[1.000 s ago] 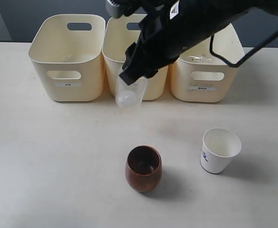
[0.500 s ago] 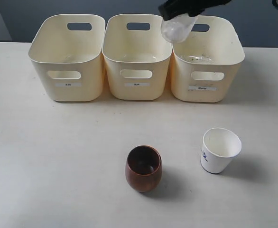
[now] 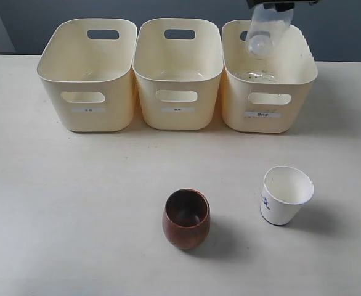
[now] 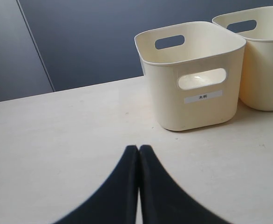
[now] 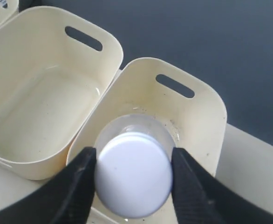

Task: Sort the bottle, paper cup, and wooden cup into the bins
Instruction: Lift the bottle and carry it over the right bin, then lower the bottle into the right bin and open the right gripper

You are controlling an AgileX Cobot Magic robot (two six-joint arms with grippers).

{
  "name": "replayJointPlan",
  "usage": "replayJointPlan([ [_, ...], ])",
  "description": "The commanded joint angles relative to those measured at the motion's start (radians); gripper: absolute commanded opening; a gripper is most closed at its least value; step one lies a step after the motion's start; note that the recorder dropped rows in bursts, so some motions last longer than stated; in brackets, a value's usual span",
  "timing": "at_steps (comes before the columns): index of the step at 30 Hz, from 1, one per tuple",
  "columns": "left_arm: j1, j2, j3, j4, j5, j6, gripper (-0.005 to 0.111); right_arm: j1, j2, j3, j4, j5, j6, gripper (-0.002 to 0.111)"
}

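Next, I let go of the bottle with my right gripper inside the end bin (image 3: 269, 65) (image 5: 162, 144) behind the white paper cup.
My right gripper (image 5: 133, 156) is shut on the bottle (image 5: 134, 175), clamping its white cap from both sides. The clear bottle (image 3: 265, 34) hangs tilted over the right-hand bin (image 3: 304, 71), with only the gripper's tip (image 3: 273, 4) showing at the top edge. Seen from the right wrist, that bin (image 5: 211, 102) lies directly below the bottle. The dark wooden cup (image 3: 186, 222) stands upright on the table, and the white paper cup (image 3: 285, 197) stands to its right. My left gripper (image 4: 139, 148) is shut on nothing, low over the table.
The left bin (image 3: 45, 68) and middle bin (image 3: 177, 117) stand in a row with the right one along the table's far side. From the left wrist, the left bin (image 4: 192, 112) is ahead and the middle bin (image 4: 267, 70) beside it.
The right arm has carried the bottle up and to the right, from in front of the middle bin to above the right bin. Both cups have stayed put.
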Motion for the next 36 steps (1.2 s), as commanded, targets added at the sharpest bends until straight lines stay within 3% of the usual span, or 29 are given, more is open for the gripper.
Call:
replayJointPlan([
  [1,-0.004,-0.005,0.001,-0.003,0.002,-0.002,0.0,-0.065,0.115,-0.068,0.111,-0.007,-0.105,-0.001],
  [6,-0.004,-0.005,0.001,-0.003,0.002,-0.002,0.0,-0.109,0.246,-0.144,0.207,0.0,-0.195,-0.001],
  [16,-0.004,-0.005,0.001,-0.003,0.002,-0.002,0.0,-0.128,0.424,-0.269,0.218,0.052,-0.245,-0.001],
  [36,-0.004,-0.005,0.001,-0.003,0.002,-0.002,0.0,-0.128,0.489,-0.303,0.238,0.086,-0.251,-0.001],
])
